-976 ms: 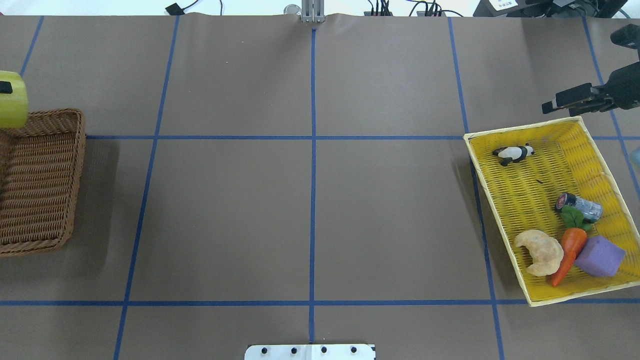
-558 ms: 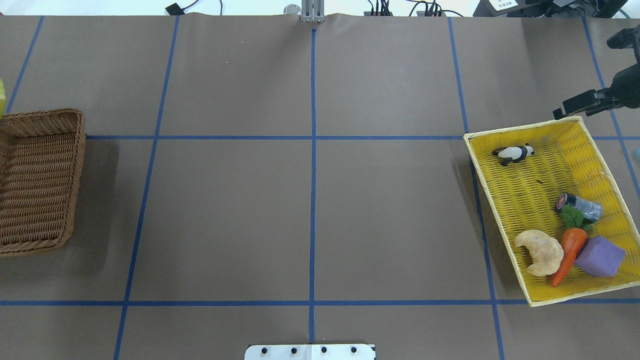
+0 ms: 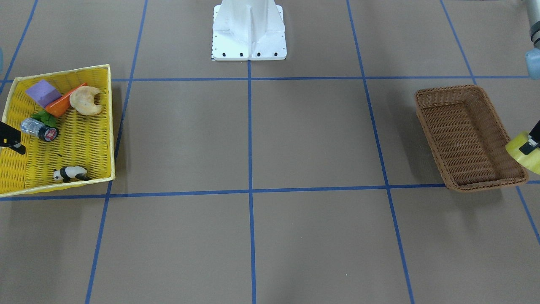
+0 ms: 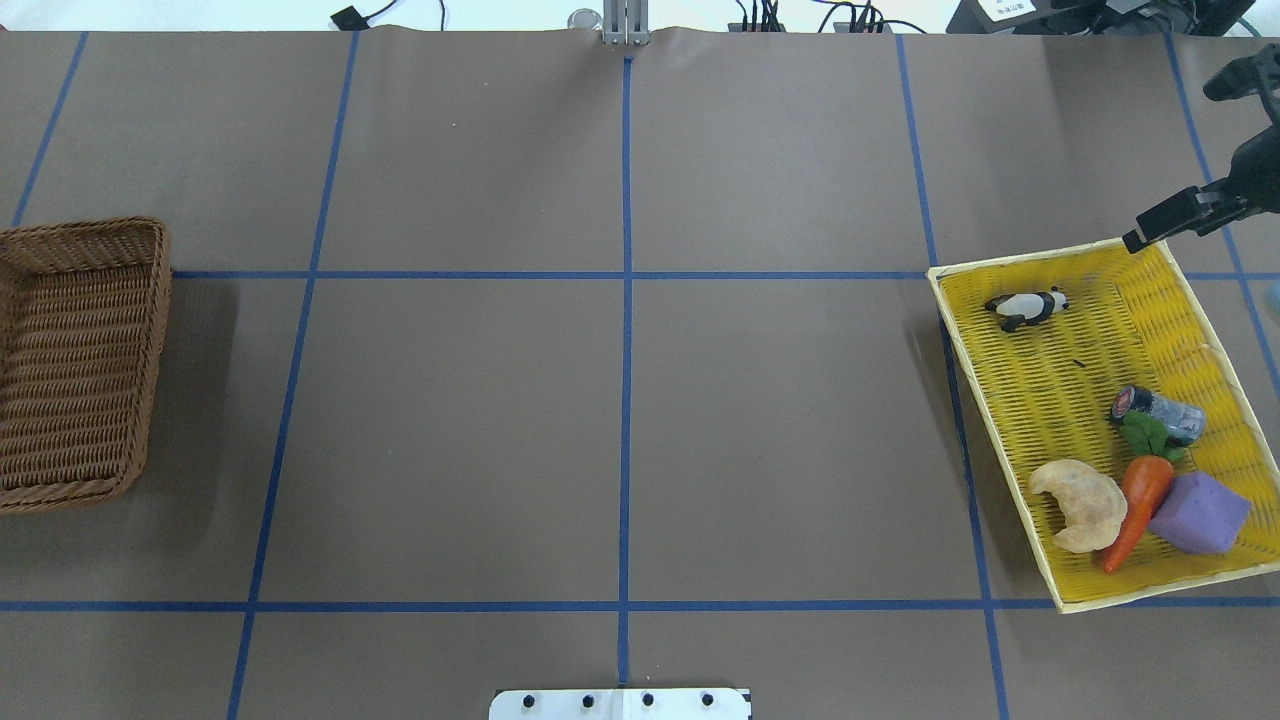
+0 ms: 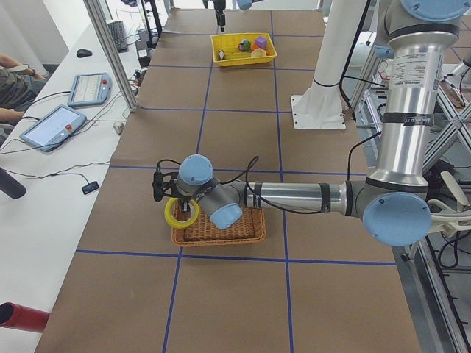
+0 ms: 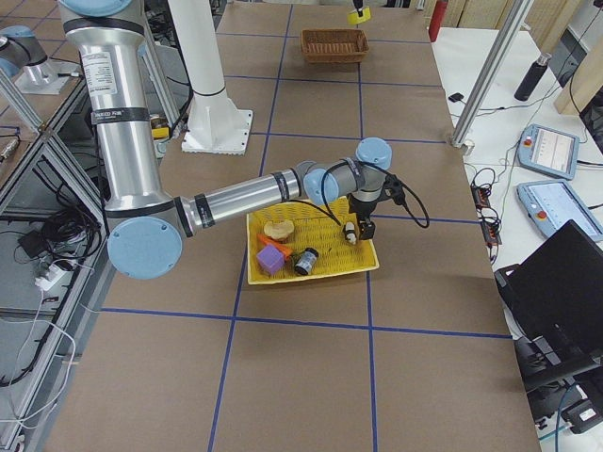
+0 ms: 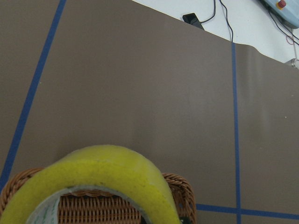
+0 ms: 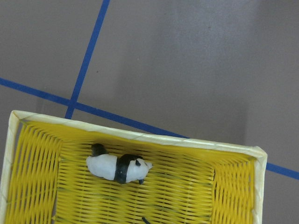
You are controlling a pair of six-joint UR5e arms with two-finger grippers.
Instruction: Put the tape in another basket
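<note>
The tape, hanging just outside the basket's long rim, will drop from my left gripper onto the middle of the brown wicker basket's empty bottom (image 3: 470, 147).
The tape (image 3: 524, 155), a yellow roll, hangs in my left gripper (image 3: 529, 145), which is shut on it. It is just outside the outer long rim of the brown wicker basket (image 3: 468, 135), above table level. In the left wrist view the tape (image 7: 107, 172) fills the bottom, with the basket rim (image 7: 183, 193) under it. In the exterior left view the tape (image 5: 182, 213) is at the basket's (image 5: 228, 234) corner. The overhead view shows the basket (image 4: 80, 360) empty, with the tape and left gripper out of frame. My right gripper (image 4: 1160, 222) is at the yellow tray's far corner; I cannot tell if it is open.
The shallow yellow tray (image 4: 1040, 258) holds a toy panda (image 4: 1025, 307), a small can (image 4: 1158, 412), a carrot (image 4: 1140, 500), a croissant (image 4: 1080, 503) and a purple block (image 4: 1200, 512). The robot's white base (image 3: 249, 29) stands at the table's middle edge.
The tape and left gripper have moved left, out of the overhead view. The right gripper has drawn back to the right, toward the table's edge.
</note>
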